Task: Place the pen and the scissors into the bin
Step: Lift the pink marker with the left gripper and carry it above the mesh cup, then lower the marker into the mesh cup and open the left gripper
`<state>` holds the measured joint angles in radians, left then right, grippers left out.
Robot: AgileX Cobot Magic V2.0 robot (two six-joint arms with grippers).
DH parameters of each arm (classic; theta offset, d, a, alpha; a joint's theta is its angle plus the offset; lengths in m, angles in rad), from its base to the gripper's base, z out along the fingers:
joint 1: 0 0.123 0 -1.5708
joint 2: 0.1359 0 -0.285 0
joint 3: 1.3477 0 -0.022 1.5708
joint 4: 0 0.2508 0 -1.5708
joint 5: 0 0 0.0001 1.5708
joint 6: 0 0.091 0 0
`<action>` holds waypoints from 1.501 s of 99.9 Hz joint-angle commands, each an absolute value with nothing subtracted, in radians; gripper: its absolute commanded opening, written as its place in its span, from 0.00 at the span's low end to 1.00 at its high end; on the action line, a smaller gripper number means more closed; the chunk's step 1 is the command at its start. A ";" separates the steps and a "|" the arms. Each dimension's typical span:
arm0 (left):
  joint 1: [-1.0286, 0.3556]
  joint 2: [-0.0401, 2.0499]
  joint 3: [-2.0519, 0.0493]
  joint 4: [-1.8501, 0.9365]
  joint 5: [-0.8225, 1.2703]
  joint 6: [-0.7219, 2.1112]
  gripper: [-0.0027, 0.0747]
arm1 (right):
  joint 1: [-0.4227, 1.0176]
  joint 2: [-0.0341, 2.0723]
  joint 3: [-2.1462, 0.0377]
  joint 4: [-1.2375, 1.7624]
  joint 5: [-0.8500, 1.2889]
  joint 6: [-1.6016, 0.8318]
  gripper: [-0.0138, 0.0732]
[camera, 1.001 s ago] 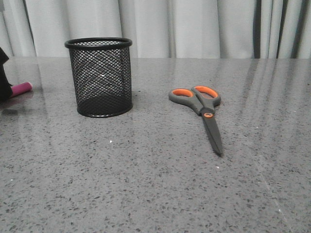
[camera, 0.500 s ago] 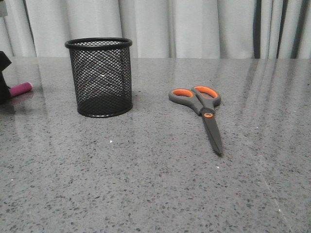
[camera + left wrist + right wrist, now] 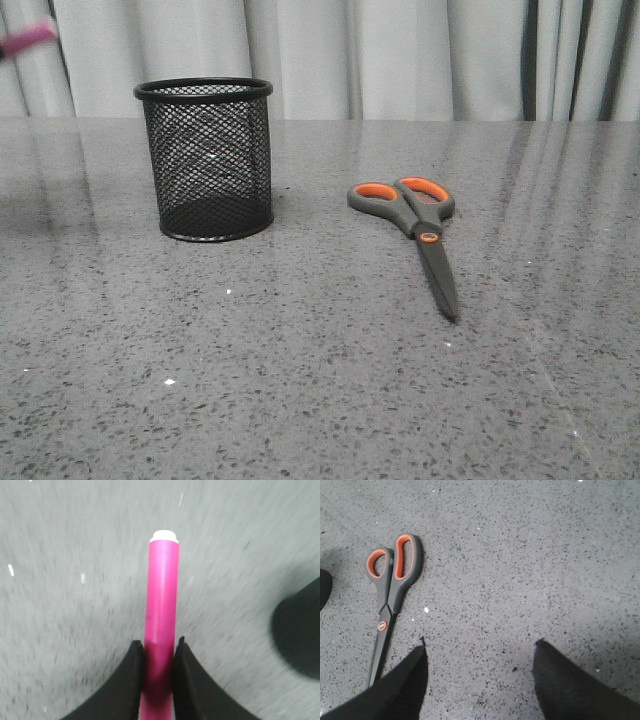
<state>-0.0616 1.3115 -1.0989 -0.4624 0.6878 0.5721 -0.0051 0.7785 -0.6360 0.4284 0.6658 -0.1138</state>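
My left gripper needs to release the magenta pen inside the black mesh bin [image 3: 215, 138], leaning on the bin's rim toward the scissors.
My left gripper [image 3: 159, 645] is shut on the magenta pen [image 3: 162, 600], whose white end [image 3: 165, 535] points away from the fingers. In the front view the pen's blurred pink tip [image 3: 28, 40] shows high at the far left, above and left of the bin [image 3: 207, 160]; the gripper itself is out of that frame. The black mesh bin stands upright and looks empty. The scissors [image 3: 415, 225] lie flat and closed on the table right of the bin, handles away from me. In the right wrist view my right gripper [image 3: 479, 647] is open and empty above bare table, beside the scissors [image 3: 390, 595].
The grey speckled table [image 3: 300, 380] runs to a pale curtain [image 3: 400, 55] at the back. A dark rounded shape [image 3: 297, 630] shows at the edge of the left wrist view, and a dark edge [image 3: 324, 587] in the right wrist view.
The pen has gone from table level at the far left to high up near the top left corner. The dark left gripper has left the front view. Bin and scissors have not moved.
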 commanded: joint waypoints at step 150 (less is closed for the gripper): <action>-0.535 1.463 -1.113 -0.826 0.243 0.866 0.01 | -0.005 0.779 -0.672 0.435 0.654 -0.128 0.63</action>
